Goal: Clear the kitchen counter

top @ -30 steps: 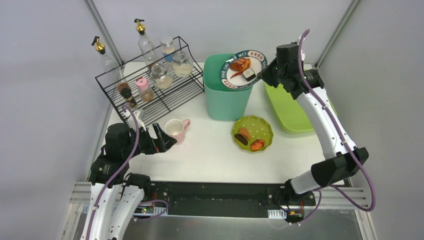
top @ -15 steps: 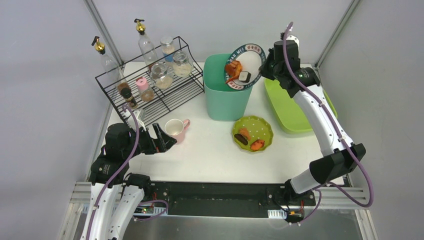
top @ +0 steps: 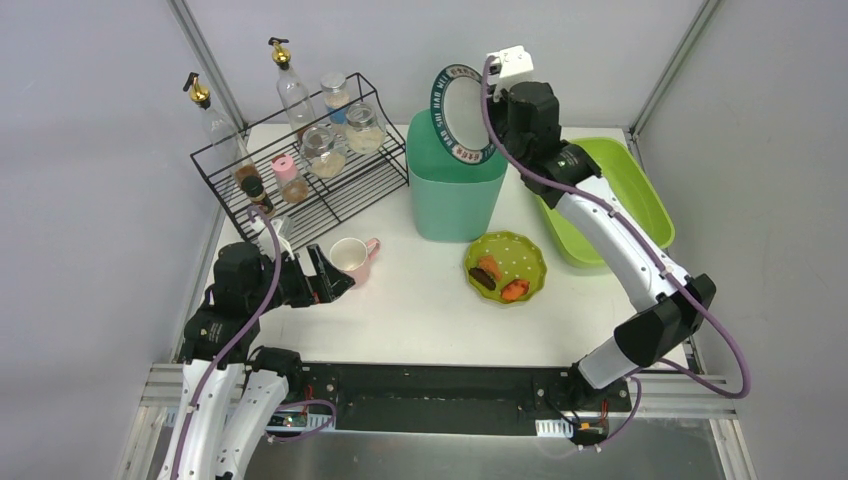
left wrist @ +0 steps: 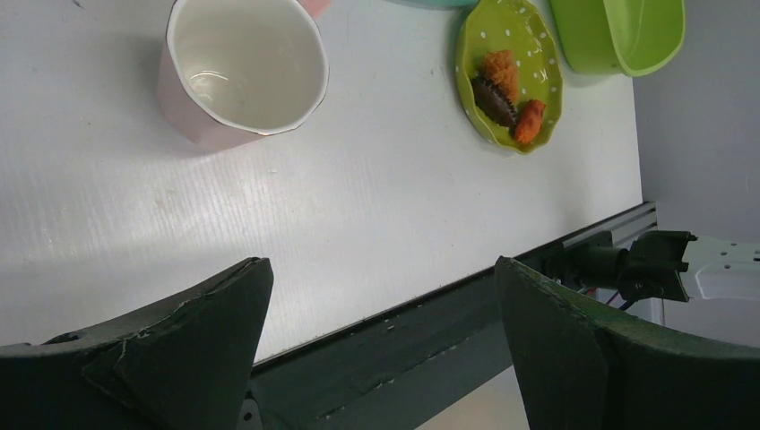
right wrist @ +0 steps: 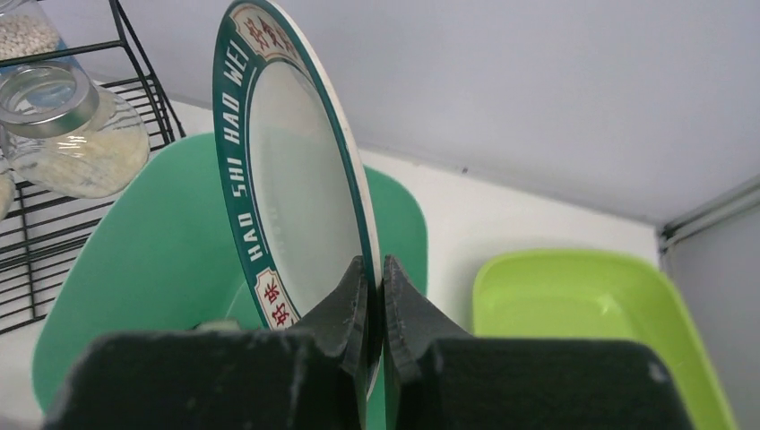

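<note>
My right gripper is going to put down the white plate. It will let go of it in the back half of the lime-green tray (top: 588, 188) (right wrist: 578, 313).
The white kitchen counter (top: 420, 300) carries a pink mug (top: 350, 257), a small green plate (top: 506, 266) with food pieces, and a teal bin (top: 452, 190). My right gripper (top: 492, 112) is shut on the rim of a white plate with a green lettered border (top: 458, 110), held on edge and empty over the bin; the right wrist view shows the plate (right wrist: 296, 179) pinched between the fingers (right wrist: 354, 296). My left gripper (top: 325, 280) is open and empty, low over the counter just near of the mug (left wrist: 242, 67).
A black wire rack (top: 300, 165) with jars and bottles stands at the back left. A lime-green tray (top: 610, 210) lies at the right, behind the green plate. The counter's front edge (left wrist: 430, 296) runs under my left fingers.
My right gripper swung left and tipped the lettered plate from nearly flat to on edge over the bin; the food pieces on it are gone from view. The left arm has not moved.
</note>
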Tool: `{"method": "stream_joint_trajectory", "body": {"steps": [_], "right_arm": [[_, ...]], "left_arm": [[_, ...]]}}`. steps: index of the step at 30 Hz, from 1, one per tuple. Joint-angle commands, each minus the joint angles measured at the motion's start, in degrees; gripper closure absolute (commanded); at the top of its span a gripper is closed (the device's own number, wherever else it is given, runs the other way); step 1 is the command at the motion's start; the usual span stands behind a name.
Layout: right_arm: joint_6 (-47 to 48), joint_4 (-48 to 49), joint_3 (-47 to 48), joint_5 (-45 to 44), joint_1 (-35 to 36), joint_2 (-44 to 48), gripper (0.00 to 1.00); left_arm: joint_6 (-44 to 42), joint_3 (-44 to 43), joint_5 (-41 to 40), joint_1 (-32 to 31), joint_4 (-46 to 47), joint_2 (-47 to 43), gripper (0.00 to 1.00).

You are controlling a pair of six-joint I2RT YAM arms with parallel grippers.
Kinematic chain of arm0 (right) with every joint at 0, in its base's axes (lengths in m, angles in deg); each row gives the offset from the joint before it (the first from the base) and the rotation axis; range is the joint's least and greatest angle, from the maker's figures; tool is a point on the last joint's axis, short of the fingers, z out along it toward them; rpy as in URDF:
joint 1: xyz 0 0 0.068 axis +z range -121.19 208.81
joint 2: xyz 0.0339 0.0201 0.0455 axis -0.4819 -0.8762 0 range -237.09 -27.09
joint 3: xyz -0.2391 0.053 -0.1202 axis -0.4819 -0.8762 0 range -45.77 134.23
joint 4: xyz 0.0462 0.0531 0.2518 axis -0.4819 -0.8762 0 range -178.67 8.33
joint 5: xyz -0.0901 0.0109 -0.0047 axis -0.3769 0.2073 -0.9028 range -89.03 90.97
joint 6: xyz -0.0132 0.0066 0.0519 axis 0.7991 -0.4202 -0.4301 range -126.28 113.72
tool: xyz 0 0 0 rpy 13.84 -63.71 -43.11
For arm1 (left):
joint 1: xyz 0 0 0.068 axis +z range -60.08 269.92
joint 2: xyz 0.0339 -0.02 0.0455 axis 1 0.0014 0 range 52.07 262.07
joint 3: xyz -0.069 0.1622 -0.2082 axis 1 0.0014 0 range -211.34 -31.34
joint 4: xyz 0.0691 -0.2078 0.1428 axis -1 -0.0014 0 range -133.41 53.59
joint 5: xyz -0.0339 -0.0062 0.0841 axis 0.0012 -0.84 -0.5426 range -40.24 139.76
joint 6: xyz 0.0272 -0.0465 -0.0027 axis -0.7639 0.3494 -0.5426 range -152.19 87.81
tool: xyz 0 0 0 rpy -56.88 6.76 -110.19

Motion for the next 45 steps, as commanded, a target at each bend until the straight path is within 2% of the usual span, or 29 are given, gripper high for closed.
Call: {"method": "stream_joint_trajectory", "body": {"steps": [1, 5, 10, 16, 19, 24, 30, 37, 45], "right_arm": [[12.98, 15.76, 0.91, -5.94, 1.80, 3.02, 1.00], [11.99, 18.09, 3.62, -7.75, 1.89, 4.14, 1.00], [10.64, 19.92, 3.74, -16.28, 0.33, 7.60, 1.00], [3.68, 14.80, 0.83, -23.30, -6.13, 12.12, 1.00], [-4.45, 8.75, -0.06, -23.56, -12.26, 13.77, 1.00], [-23.04, -4.30, -2.72, -15.02, -25.38, 15.51, 1.00], [-42.44, -7.76, -12.68, -0.41, -41.86, 16.45, 1.00], [-50.22, -1.84, -24.54, 4.01, -46.81, 14.88, 1.00], [-56.96, 7.62, -34.63, 8.13, -48.98, 10.77, 1.00]], "left_arm": [[-0.41, 0.32, 1.24, 0.28, 2.23, 0.64, 0.00], [-0.38, 0.32, 1.24, 0.28, 2.23, 1.05, 0.00], [-0.39, 0.26, 1.16, 0.23, 2.22, 0.72, 0.00], [-0.39, 0.30, 1.25, 0.28, 2.22, 1.01, 0.00], [-0.42, 0.28, 1.26, 0.27, 2.23, 1.04, 0.00], [-0.36, 0.25, 1.16, 0.28, 2.23, 1.02, 0.00], [-0.38, 0.29, 1.16, 0.28, 2.22, 1.16, 0.00], [-0.39, 0.31, 1.13, 0.28, 2.23, 1.15, 0.00], [-0.37, 0.27, 0.99, 0.28, 2.23, 0.74, 0.00]]}}
